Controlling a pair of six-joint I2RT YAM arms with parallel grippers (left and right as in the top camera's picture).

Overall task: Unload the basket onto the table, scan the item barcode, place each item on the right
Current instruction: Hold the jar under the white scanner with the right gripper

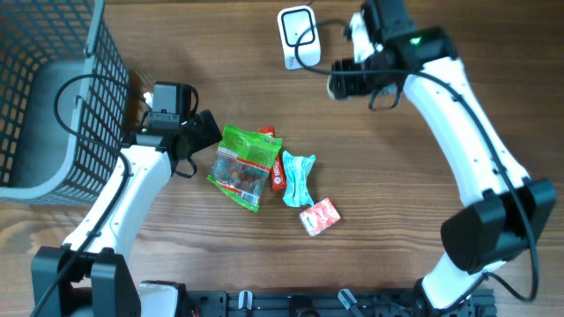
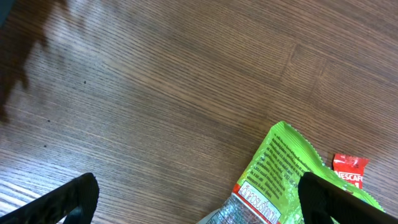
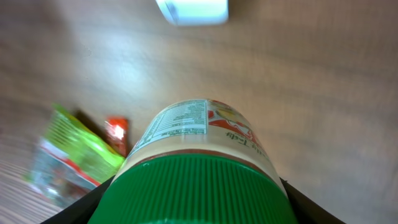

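Observation:
Next, my right gripper lets go of the jar on the bare table [image 1: 445,133] under that gripper's own white forearm, well away from the pile.
A jar [image 3: 199,140] with a ribbed green lid and a cream label fills the right wrist view, lifted above the table. My right gripper [image 3: 196,202] is shut on it, one black finger pressed against each side of the lid. The white scanner [image 1: 297,35] stands at the back, just left of my right gripper [image 1: 352,81], and shows blurred ahead of the jar as the scanner [image 3: 191,9]. In the overhead view the gripper hides the jar. My left gripper [image 1: 204,136] is open and low, its right fingertip over the edge of a green snack bag [image 2: 280,168].
A pile lies mid-table: the green snack bag [image 1: 245,165], a red sachet [image 1: 278,172], a teal packet [image 1: 297,176] and a pink box [image 1: 319,216]. A dark wire basket [image 1: 53,97] stands at the far left beside the left arm.

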